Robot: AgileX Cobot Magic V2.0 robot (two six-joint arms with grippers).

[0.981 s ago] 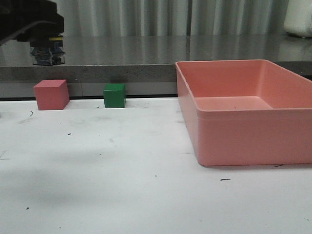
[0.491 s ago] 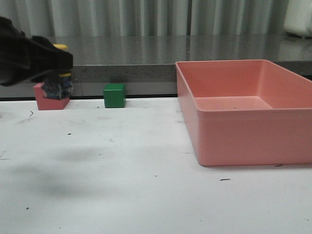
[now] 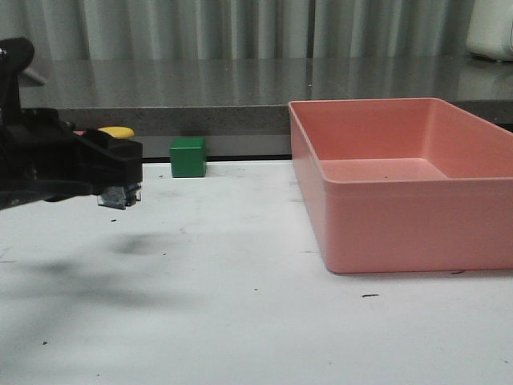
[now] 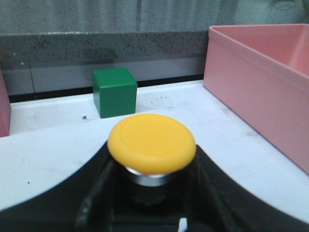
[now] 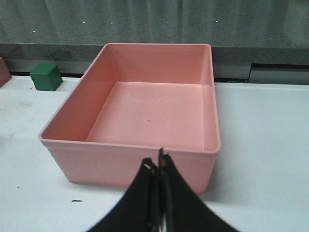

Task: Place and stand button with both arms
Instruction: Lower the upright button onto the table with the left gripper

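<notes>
My left gripper will let go of the button on the white table straight (image 3: pixel 117 252) below its fingers, nearer than the green cube.
My left gripper (image 3: pixel 112 164) is shut on the button (image 3: pixel 118 160); its yellow cap sticks out above the jaws and its bluish-clear base hangs below them, a little above the white table at the left. In the left wrist view the yellow cap (image 4: pixel 151 143) sits between the two black fingers (image 4: pixel 99 193). My right gripper (image 5: pixel 157 166) is shut and empty, hovering in front of the pink bin; it does not show in the front view.
A green cube (image 3: pixel 188 157) stands at the table's back edge, just right of my left gripper, also in the left wrist view (image 4: pixel 114 91). A large pink bin (image 3: pixel 401 188) fills the right half. A grey counter ledge (image 3: pixel 240 119) runs behind.
My left gripper has come down and to the right with the button, from high at the far left to just above the table. It now hides the pink cube.
</notes>
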